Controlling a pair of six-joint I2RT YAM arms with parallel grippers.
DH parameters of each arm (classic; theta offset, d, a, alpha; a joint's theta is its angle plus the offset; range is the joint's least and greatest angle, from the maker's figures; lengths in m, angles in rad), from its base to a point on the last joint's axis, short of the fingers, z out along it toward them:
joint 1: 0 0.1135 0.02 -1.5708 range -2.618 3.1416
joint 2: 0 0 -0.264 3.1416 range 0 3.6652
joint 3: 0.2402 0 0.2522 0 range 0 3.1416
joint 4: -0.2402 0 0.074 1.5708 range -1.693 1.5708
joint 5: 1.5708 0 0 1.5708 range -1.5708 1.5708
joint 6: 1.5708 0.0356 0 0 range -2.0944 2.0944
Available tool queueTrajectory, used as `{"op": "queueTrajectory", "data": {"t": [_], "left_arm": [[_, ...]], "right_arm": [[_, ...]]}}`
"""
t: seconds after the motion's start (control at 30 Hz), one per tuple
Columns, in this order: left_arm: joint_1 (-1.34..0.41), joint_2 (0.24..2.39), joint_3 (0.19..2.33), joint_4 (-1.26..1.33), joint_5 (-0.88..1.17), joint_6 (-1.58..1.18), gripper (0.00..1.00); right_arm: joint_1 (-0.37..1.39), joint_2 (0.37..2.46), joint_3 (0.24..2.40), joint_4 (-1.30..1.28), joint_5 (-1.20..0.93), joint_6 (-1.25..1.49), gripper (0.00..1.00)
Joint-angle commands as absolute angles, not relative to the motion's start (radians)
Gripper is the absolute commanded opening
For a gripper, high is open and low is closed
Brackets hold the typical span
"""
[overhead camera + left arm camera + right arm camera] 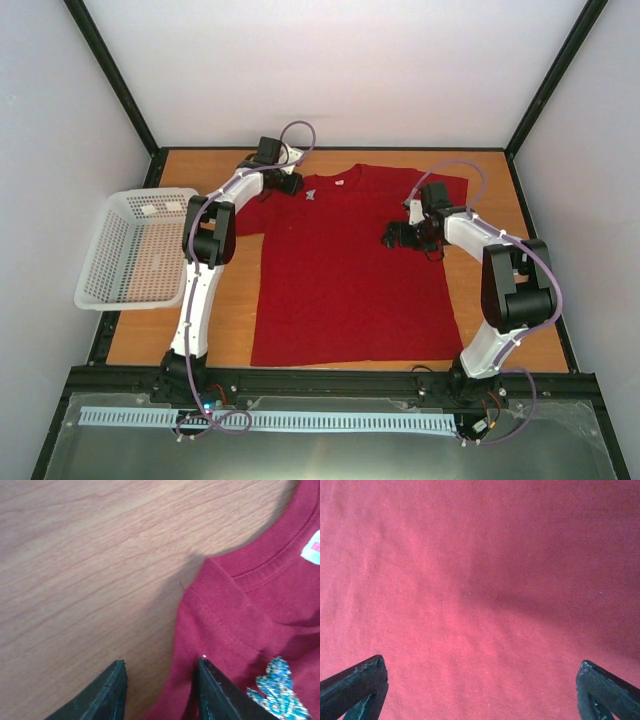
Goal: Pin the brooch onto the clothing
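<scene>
The T-shirt's shoulder is creased between collar and brooch, so next my left gripper pinches the shoulder's outer edge (175, 672) and pulls it toward the back.
The red T-shirt (345, 270) lies flat on the wooden table, collar toward the back. A small teal and gold brooch (309, 194) rests on it near the collar's left side; it also shows in the left wrist view (277, 690) at the lower right, just right of one finger. My left gripper (291, 184) is open and empty at the shirt's left shoulder edge (200, 615), one finger over the wood, the other over the cloth. My right gripper (398, 236) is open wide and empty above the shirt's right chest (480, 605).
A white plastic mesh basket (135, 248) stands at the table's left edge. Bare wooden table (90, 570) lies left of the shirt. Black frame posts and white walls close in the back and sides.
</scene>
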State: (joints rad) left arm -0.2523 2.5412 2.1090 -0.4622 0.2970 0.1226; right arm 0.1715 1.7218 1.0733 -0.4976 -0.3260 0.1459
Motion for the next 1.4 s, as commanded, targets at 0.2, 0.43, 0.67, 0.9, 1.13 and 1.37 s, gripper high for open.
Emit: {"op": "queueTrajectory", "data": {"t": [0.2,0.43,0.67,0.9,1.13,1.37], "left_arm": [[-0.246,2.589,2.173,-0.38,0.197,0.192,0.16],[-0.247,2.584,2.183,-0.383,0.26,0.177,0.37],[-0.255,2.598,2.148,-0.383,0.273,0.168,0.38],[-0.275,2.597,2.103,-0.374,0.187,0.214,0.27],[-0.275,2.606,2.102,-0.267,0.033,0.258,0.01],[-0.267,2.61,2.146,-0.072,0.016,0.299,0.01]], "right_arm": [[0.201,1.741,1.004,-0.469,-0.33,0.154,1.0],[0.218,1.751,0.993,-0.473,-0.33,0.162,1.0],[0.23,1.752,0.999,-0.476,-0.323,0.165,1.0],[0.235,1.724,0.99,-0.498,-0.282,0.157,1.0],[0.236,1.763,0.961,-0.487,-0.273,0.161,1.0],[0.236,1.777,0.959,-0.489,-0.273,0.165,1.0]]}}
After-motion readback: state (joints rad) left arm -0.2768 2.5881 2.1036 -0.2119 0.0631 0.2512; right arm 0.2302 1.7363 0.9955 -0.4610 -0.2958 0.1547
